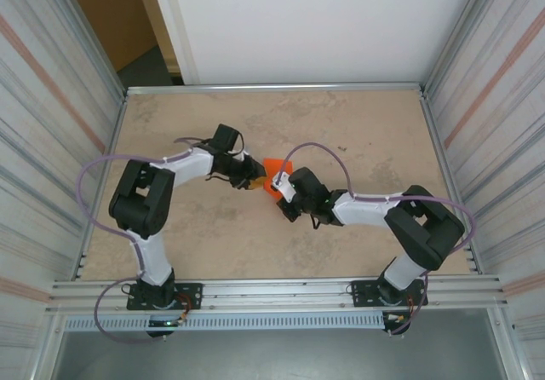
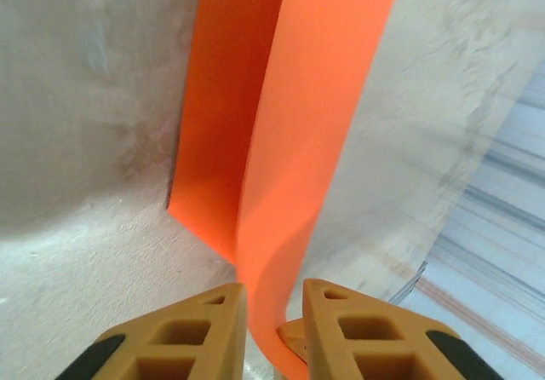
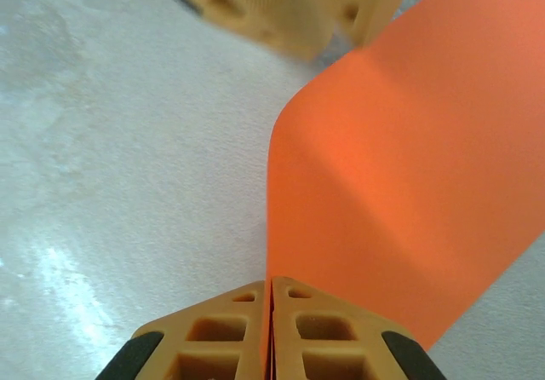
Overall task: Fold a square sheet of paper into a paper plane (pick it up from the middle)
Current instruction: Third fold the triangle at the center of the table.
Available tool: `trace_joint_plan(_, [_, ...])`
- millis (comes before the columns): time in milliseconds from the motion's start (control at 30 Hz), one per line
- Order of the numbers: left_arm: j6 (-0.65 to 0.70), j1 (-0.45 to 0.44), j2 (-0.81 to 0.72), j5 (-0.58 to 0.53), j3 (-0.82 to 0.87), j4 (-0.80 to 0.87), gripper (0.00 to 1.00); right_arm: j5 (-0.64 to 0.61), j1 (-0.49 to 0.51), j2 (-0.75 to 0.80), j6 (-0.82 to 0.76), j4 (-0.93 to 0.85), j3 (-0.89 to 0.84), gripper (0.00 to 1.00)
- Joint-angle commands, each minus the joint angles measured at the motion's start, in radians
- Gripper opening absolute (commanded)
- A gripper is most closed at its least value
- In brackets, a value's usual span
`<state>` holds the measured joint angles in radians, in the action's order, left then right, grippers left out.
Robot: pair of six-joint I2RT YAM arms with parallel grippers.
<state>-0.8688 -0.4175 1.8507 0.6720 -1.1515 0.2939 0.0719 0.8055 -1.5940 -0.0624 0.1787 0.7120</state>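
Note:
The paper's layers are gaping at the open fingers of my left gripper, so my left gripper should turn, close and press the layers down near the bend [image 2: 271, 295].
The square sheet of paper [image 1: 278, 172], bright orange and bent over on itself, hangs between my two grippers near the table's middle. My left gripper [image 1: 255, 181] meets it from the left and my right gripper [image 1: 283, 191] from the right. In the left wrist view the paper [image 2: 298, 141] runs down between that gripper's [image 2: 274, 288] parted fingers. It leans on the left finger and curves over to the right one at the bottom. In the right wrist view my right gripper [image 3: 272, 279] is shut on the paper's [image 3: 400, 184] near corner. The left gripper's fingers [image 3: 289, 18] show at the paper's far bend.
The beige table [image 1: 358, 133] is fenced by corrugated walls left [image 1: 51, 124] and right [image 1: 502, 116]. An aluminium rail [image 1: 272, 290] crosses the near edge over both arm bases. Bare tabletop lies all around the grippers.

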Motion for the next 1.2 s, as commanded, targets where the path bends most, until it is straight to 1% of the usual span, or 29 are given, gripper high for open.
trace_joint_plan(0, [0.017,0.019,-0.067,-0.014,-0.004,0.003,0.27,0.129,-0.015,0.037,0.038,-0.016,-0.014,0.07])
trace_joint_plan(133, [0.03,0.004,-0.032,0.01,-0.053,-0.001,0.28,0.202,-0.025,0.032,0.055,-0.019,-0.016,0.06])
trace_joint_plan(200, [0.039,-0.011,0.0,0.005,-0.082,0.006,0.27,0.232,-0.031,0.022,0.061,-0.021,-0.013,0.06])
trace_joint_plan(267, [0.052,-0.024,0.047,-0.004,-0.123,0.034,0.25,0.267,-0.038,0.01,0.068,-0.026,-0.01,0.06])
trace_joint_plan(467, [0.087,-0.044,0.16,-0.033,-0.209,0.115,0.18,0.317,-0.057,-0.021,0.091,-0.044,0.007,0.06])
trace_joint_plan(700, [0.137,-0.043,0.21,-0.072,-0.232,0.197,0.14,0.337,-0.07,-0.035,0.107,-0.045,0.009,0.07])
trace_joint_plan(933, [0.171,-0.052,0.239,-0.096,-0.24,0.24,0.11,0.318,-0.077,-0.04,0.119,-0.045,0.014,0.1])
trace_joint_plan(1067, [0.185,-0.055,0.239,-0.11,-0.24,0.256,0.1,0.321,-0.089,-0.037,0.139,-0.038,0.014,0.15])
trace_joint_plan(1167, [0.193,-0.055,0.27,-0.114,-0.238,0.261,0.09,0.337,-0.096,-0.029,0.154,-0.029,0.01,0.19])
